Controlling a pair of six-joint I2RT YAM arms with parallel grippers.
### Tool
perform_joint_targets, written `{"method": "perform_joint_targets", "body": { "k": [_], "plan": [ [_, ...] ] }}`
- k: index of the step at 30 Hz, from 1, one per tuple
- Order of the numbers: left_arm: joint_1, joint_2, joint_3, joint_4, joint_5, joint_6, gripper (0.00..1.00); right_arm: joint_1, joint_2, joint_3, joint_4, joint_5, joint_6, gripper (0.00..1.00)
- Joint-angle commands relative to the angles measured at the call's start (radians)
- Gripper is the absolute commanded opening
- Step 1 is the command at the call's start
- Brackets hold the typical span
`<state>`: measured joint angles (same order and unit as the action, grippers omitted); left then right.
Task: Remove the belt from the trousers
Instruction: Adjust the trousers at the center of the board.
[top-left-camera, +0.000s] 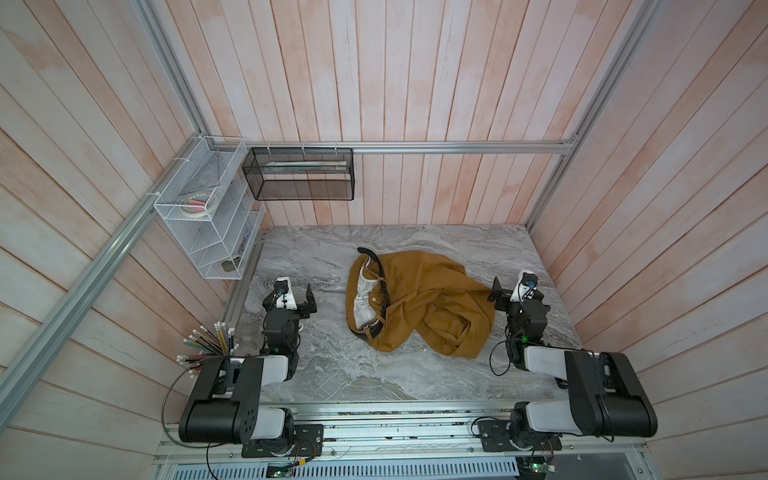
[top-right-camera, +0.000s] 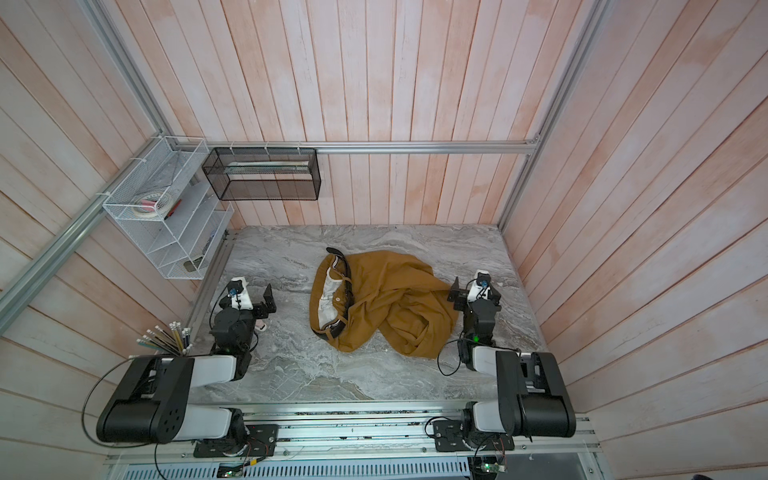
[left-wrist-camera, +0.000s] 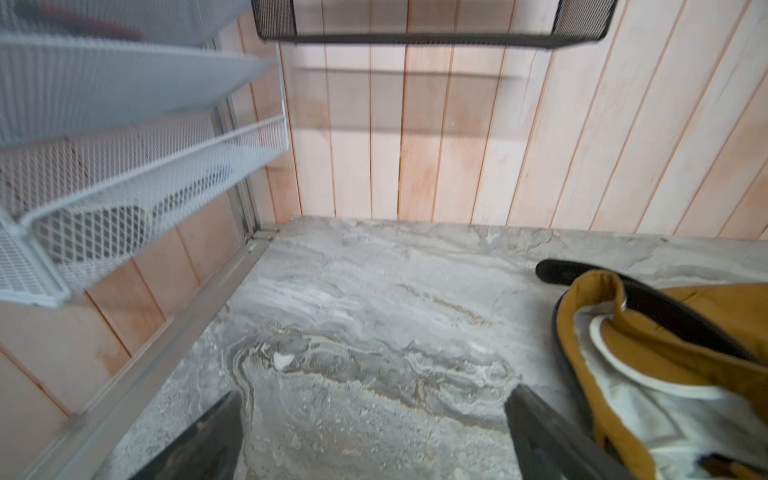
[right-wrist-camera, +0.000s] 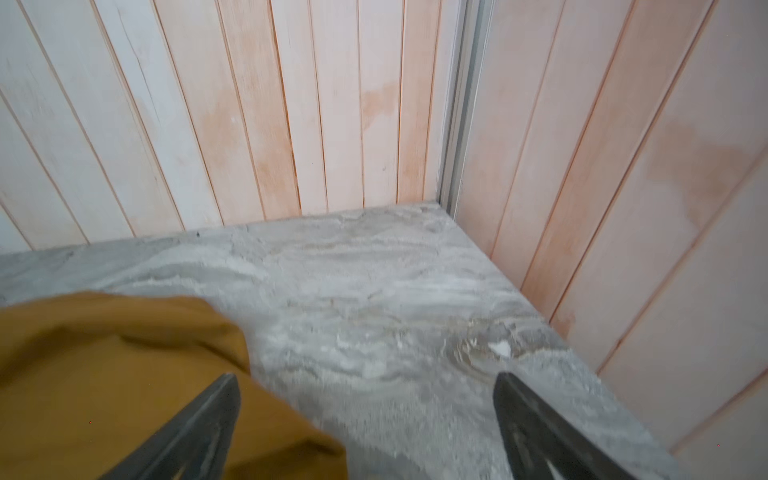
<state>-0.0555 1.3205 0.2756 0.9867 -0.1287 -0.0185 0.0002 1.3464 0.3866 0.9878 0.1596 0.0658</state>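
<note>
My left gripper is going to close on the buckle of the black belt (top-left-camera: 385, 299), next to the button at the front of the trousers' waistband.
The mustard-brown trousers (top-left-camera: 428, 299) (top-right-camera: 390, 299) lie crumpled in the middle of the marble table (top-left-camera: 316, 257). Their waistband faces left and shows its whitish lining. The black belt (top-left-camera: 379, 270) (top-right-camera: 348, 275) runs along the waistband, and its free tip sticks out at the far end. My left gripper (top-left-camera: 294, 287) (left-wrist-camera: 376, 392) stands open over bare table, to the left of the waistband. The left wrist view shows the belt (left-wrist-camera: 665, 307) and the trousers (left-wrist-camera: 598, 299) beside one finger. My right gripper (top-left-camera: 517, 284) (right-wrist-camera: 365, 377) is open by the trouser legs (right-wrist-camera: 124, 353), holding nothing.
A white mesh rack (top-left-camera: 208, 216) hangs on the left wall. A black mesh basket (top-left-camera: 299, 174) hangs on the back rail. A cup of pencils (top-left-camera: 208, 340) stands by the left arm's base. Wooden walls close in the table on three sides.
</note>
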Motion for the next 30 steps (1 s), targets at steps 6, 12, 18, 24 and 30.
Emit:
{"method": "perform_joint_targets", "body": {
  "k": [6, 12, 18, 24, 30],
  "plan": [
    [-0.262, -0.205, 0.319, -0.726, 0.124, -0.217, 0.96, 0.078, 0.097, 0.494, -0.517, -0.143, 0.086, 0.87],
    [-0.809, -0.001, 0.498, -0.890, -0.043, -0.359, 0.79, 0.159, 0.377, 0.755, -0.614, -0.370, 0.113, 0.78],
    [-0.919, 0.263, 0.532, -0.791, -0.047, -0.740, 0.72, 0.206, 0.585, 0.961, -0.825, -0.469, 0.145, 0.68],
    [-0.714, 0.353, 0.413, -0.652, 0.189, -0.975, 0.64, 0.353, 0.528, 0.782, -0.886, -0.327, 0.073, 0.61],
    [-0.506, 0.440, 0.481, -0.766, 0.369, -0.882, 0.62, 0.413, 0.447, 0.524, -0.768, -0.333, 0.135, 0.53]
  ]
}}
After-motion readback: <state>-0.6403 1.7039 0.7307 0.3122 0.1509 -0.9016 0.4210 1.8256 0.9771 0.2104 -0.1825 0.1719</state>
